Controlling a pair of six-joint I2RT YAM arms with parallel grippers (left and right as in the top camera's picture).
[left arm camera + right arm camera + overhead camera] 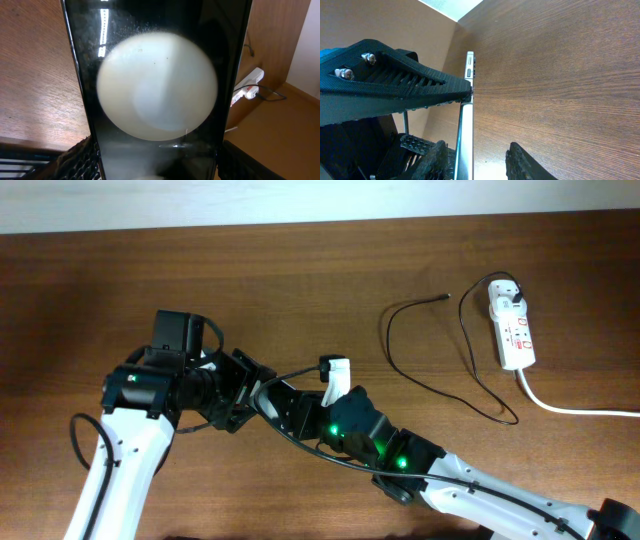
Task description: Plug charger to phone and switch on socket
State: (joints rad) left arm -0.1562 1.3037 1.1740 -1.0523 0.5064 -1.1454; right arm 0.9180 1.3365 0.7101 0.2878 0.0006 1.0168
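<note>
I should hold the phone with my right gripper while my left gripper, which spans the phone's side edges, opens and takes it by its flat sides (160, 156).
The phone (283, 402), black and glossy, is held off the table between both arms. It fills the left wrist view (160, 65), with a big round white disc on its face. My left gripper (245, 395) is shut on its sides (160, 167). In the right wrist view the phone shows edge-on (466, 125). My right gripper (480, 160) is open astride that edge, with a gap at one finger. The charger (400, 365) lies looped at the right, tip free (444, 297), plugged into the socket (512, 328).
The socket's thick white cord (575, 409) runs off to the right edge. The socket also shows far off in the left wrist view (252, 79). Brown wooden table (100, 280) with a pale wall along its far edge.
</note>
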